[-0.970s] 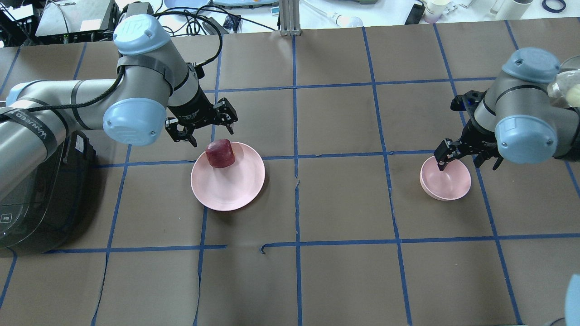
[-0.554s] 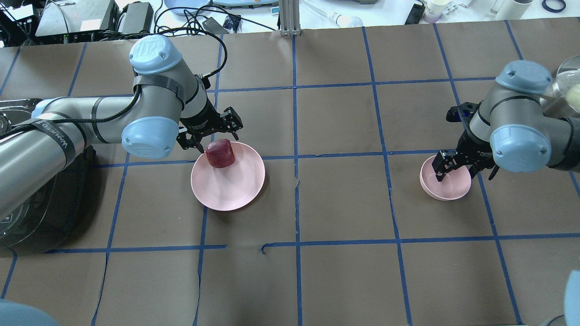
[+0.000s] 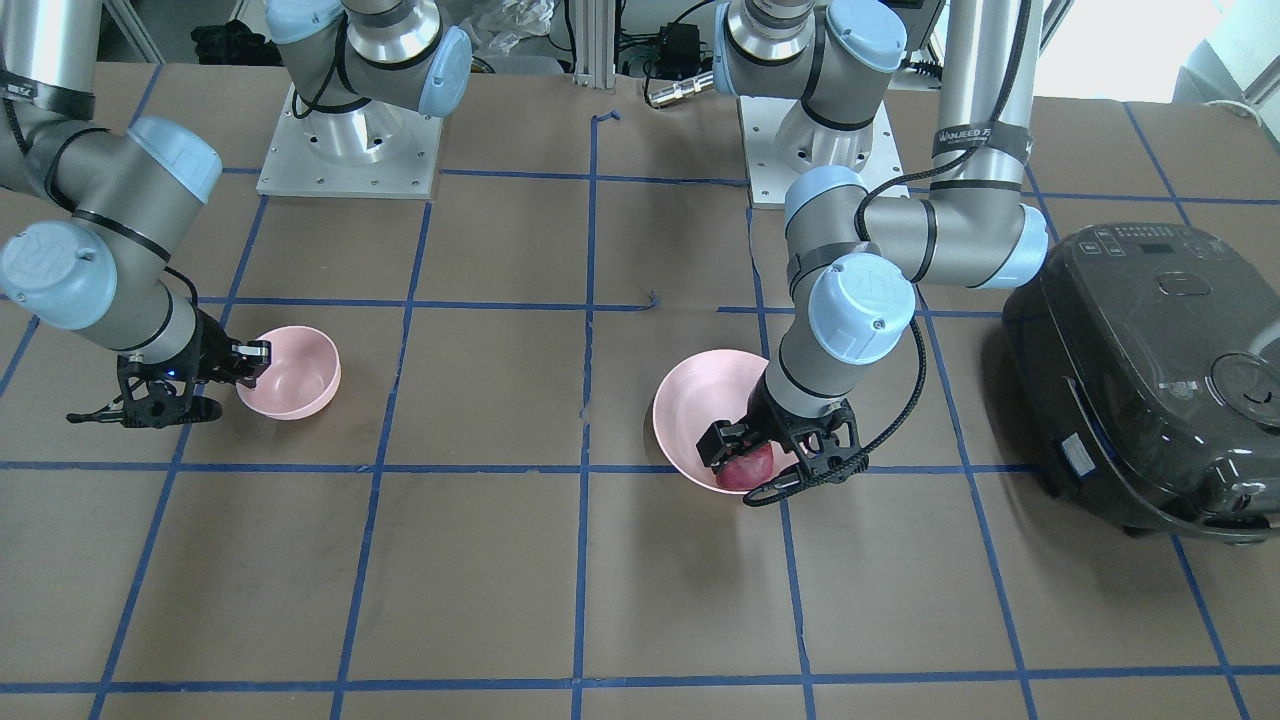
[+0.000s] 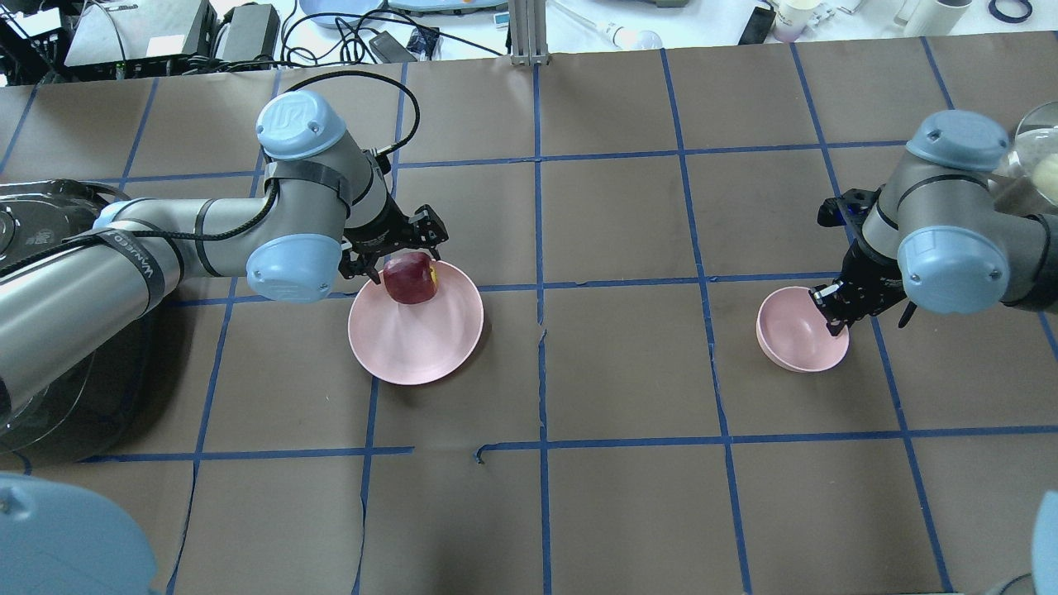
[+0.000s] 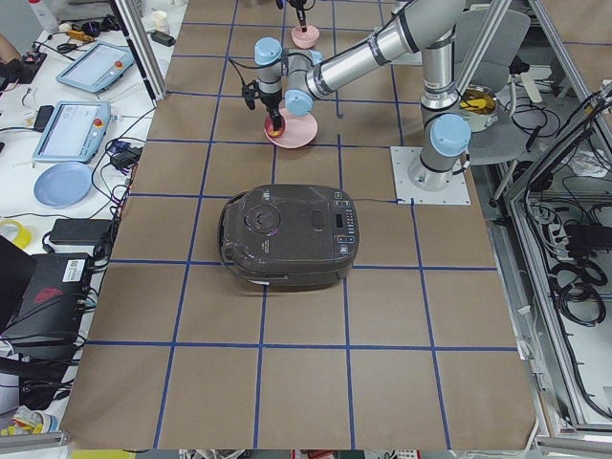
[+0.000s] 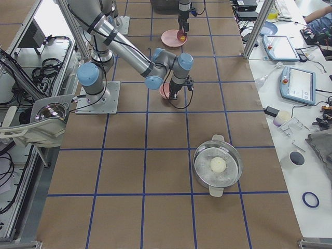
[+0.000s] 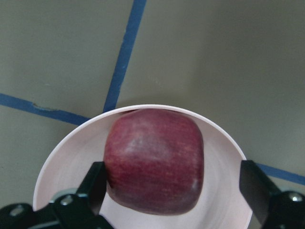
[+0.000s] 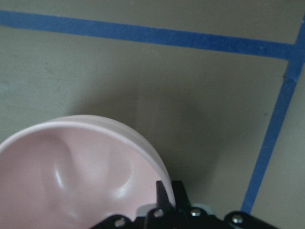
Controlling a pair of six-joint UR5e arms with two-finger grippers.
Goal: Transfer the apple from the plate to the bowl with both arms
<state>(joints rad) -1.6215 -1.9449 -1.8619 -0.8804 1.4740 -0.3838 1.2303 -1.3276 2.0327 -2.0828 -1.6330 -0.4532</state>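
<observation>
The robot's left gripper will next close on the opposite sides of the dark red apple (image 3: 745,467) (image 7: 153,164), because it must lift it off the wide pink plate.
The dark red apple (image 4: 411,279) sits at the far edge of the wide pink plate (image 4: 417,343). My left gripper (image 4: 402,258) is down on the plate, open, with its jaws on either side of the apple (image 7: 155,160). One finger (image 7: 95,183) touches the apple and the other stands apart from it. My right gripper (image 4: 831,312) is shut on the right rim of the small pink bowl (image 4: 793,330). The wrist view shows the rim (image 8: 143,148) pinched between its closed fingers (image 8: 167,191). The bowl is empty.
A black rice cooker (image 3: 1150,370) stands on the robot's left side of the table, beside the left arm. A steel pot with a glass lid (image 6: 218,166) stands at the table's right end. Blue tape lines cross the brown table cover.
My left gripper has come down and forward, so its jaws now straddle the apple, which has shifted a little. My right gripper has closed on the bowl's rim, and the bowl has slid slightly left.
</observation>
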